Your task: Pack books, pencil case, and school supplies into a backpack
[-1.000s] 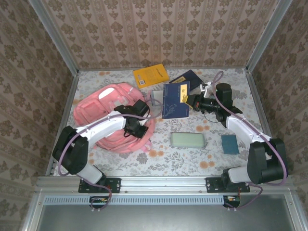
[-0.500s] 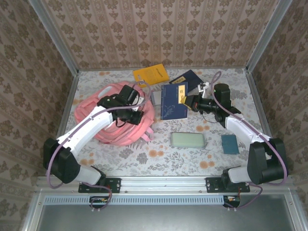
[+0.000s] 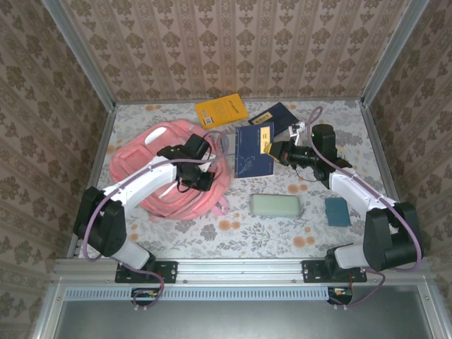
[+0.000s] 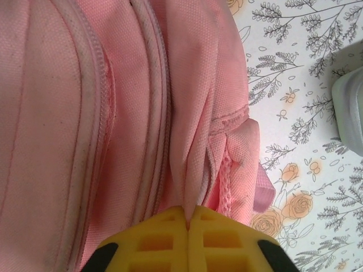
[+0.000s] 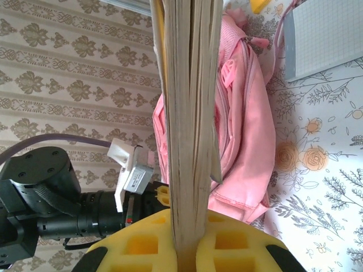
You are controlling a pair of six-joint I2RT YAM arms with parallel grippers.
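Note:
The backpack's opening is only a narrow slit that is too tight for the navy book, so my left gripper will first take a new grip on the backpack's raised fold [image 4: 190,156] and pull it back wide.
The pink backpack [image 3: 166,185] lies at the left of the table. My left gripper [image 3: 203,181] is over its right side, and the left wrist view has the yellow fingers [image 4: 159,238] shut on a raised fold of the backpack's fabric [image 4: 190,141]. My right gripper [image 3: 274,149] is shut on a navy book with a gold label [image 3: 254,152], held just right of the backpack; its page edge [image 5: 190,113] stands between the fingers. A yellow-orange book [image 3: 221,111] and another navy book [image 3: 280,114] lie at the back. The mint pencil case [image 3: 275,205] lies front centre.
A teal piece [image 3: 337,211] rests near the right arm. A whitish gridded pad [image 5: 326,37] lies beyond the backpack [image 5: 249,113]. The enclosure's metal frame and patterned walls close in the table on three sides.
My left gripper swung up over the backpack and back toward its right side, dragging fabric and reshaping the bag. The right gripper edged its book slightly left.

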